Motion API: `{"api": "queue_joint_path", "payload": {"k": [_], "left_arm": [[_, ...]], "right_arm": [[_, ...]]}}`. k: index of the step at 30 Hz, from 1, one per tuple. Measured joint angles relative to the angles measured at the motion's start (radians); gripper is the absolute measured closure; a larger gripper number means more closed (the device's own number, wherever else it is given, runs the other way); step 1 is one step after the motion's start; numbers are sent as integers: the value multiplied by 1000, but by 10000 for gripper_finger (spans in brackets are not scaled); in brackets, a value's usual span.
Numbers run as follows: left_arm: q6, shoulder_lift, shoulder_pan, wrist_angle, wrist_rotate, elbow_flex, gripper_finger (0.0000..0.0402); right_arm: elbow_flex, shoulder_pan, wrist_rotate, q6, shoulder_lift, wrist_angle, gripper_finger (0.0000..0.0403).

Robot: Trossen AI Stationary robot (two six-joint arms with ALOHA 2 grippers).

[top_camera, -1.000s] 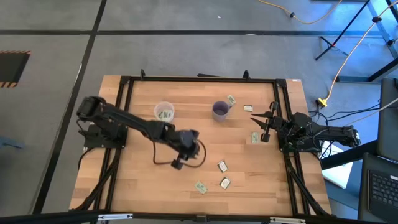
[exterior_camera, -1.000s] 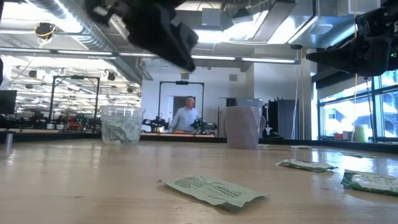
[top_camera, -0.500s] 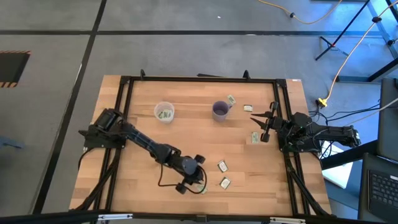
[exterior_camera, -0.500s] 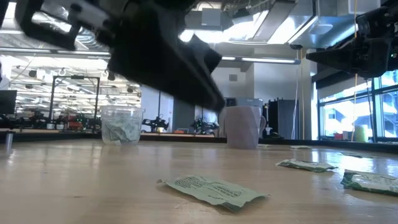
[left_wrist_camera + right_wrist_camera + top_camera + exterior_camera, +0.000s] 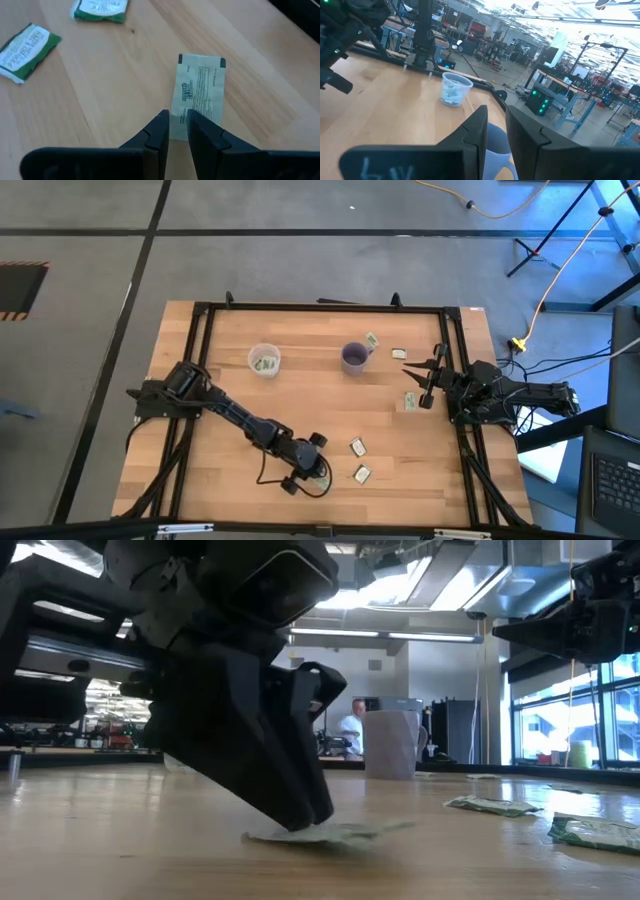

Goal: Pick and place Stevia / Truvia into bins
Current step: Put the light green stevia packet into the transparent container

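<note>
The packet's near end is flat on the wood, so next my left gripper opens and pinches the packet's long edge (image 5: pixel 173 105) before it carries it to the clear cup.
My left gripper (image 5: pixel 313 471) is low over the near middle of the table, its fingers part open just above one light green Stevia packet (image 5: pixel 198 94) that lies flat on the wood. In the low view this gripper (image 5: pixel 300 820) fills the foreground and hides the clear cup. The clear cup (image 5: pixel 264 361), with packets inside, and the purple-grey mug (image 5: pixel 354 357) stand on their bases toward the far side. My right gripper (image 5: pixel 426 383) hovers part open at the right edge, holding nothing. My left gripper has the packet's near end (image 5: pixel 179 131) just under its two fingertips. The fingers (image 5: pixel 285 802) come down from above, slanting toward the right. The packet stays on the table.
Two more packets (image 5: pixel 357 447) (image 5: pixel 362 474) lie just right of my left gripper. Others lie near my right gripper (image 5: pixel 410 401) and beside the mug (image 5: pixel 372 340) (image 5: pixel 398 354). A black frame rail (image 5: pixel 320 306) runs around the tabletop. A person stands in the room beyond (image 5: pixel 352 730).
My left arm has reached from the table's middle toward the near edge and dropped down over the packet there. The packet's near end now lies under the fingertips. My right arm has kept still.
</note>
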Motion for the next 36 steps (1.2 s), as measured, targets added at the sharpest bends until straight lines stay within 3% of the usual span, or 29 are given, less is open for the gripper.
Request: {"api": "queue_joint_path", "payload": {"k": [19, 31, 36], "left_arm": [[-75, -6, 0, -107, -3, 3, 398], [-65, -3, -5, -108, -25, 2, 314], [-167, -3, 7, -143, 19, 3, 309]], "right_arm": [[0, 0, 1, -6, 0, -2, 328], [0, 0, 2, -7, 0, -2, 328], [0, 0, 2, -7, 0, -2, 328]]}}
